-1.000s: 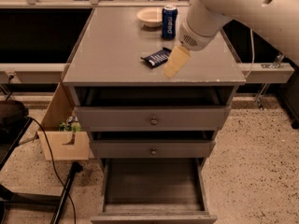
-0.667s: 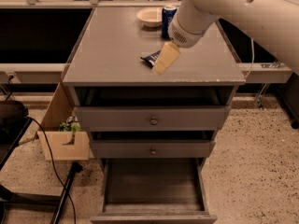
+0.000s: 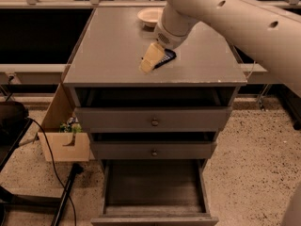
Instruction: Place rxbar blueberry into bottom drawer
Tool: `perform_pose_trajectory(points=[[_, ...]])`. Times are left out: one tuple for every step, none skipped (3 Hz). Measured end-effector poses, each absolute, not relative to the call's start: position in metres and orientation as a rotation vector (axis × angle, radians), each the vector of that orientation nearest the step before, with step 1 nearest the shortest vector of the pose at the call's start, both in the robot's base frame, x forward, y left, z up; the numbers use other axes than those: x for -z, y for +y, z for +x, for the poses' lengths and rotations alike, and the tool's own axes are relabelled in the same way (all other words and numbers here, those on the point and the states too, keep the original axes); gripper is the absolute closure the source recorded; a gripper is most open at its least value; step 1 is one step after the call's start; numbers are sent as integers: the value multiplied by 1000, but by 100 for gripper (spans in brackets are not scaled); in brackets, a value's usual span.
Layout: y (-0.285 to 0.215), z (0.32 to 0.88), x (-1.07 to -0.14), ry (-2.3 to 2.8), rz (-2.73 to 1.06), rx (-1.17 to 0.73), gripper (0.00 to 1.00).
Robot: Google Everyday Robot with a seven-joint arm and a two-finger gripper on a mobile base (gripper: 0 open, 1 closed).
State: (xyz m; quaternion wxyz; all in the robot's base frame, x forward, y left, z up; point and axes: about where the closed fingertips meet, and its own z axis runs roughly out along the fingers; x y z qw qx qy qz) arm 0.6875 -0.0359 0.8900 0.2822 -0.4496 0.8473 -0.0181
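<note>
Next, I close my gripper on the rxbar blueberry's near end (image 3: 156,66), the end closest to the front edge of the cabinet top.
The rxbar blueberry (image 3: 166,58), a flat dark-blue bar, lies on the grey cabinet top (image 3: 113,46) right of centre. My gripper (image 3: 150,60) hangs from the big white arm and is down over the bar's left end, at the cabinet top; it hides part of the bar. I cannot tell whether it touches the bar. The bottom drawer (image 3: 153,185) is pulled out at the front of the cabinet and its grey floor is bare.
A white bowl (image 3: 149,16) stands at the back of the cabinet top. The two upper drawers (image 3: 154,122) (image 3: 154,152) are nearly closed. A wooden box (image 3: 63,142) and a black cable (image 3: 47,149) are on the floor to the left.
The arm has swung left and down, bringing the gripper from the bar's right onto its left end. The blue can at the back is now hidden behind the arm.
</note>
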Motion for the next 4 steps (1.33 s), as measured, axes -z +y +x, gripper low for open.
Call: perform_pose_trajectory(points=[[-21,697,-872,2303,-1187,4,0],[-5,706,-855,2339,-1173,-29,0],[-5,706,-855,2339,-1173,-29,0],[-5,706,-855,2339,-1173,-29,17]])
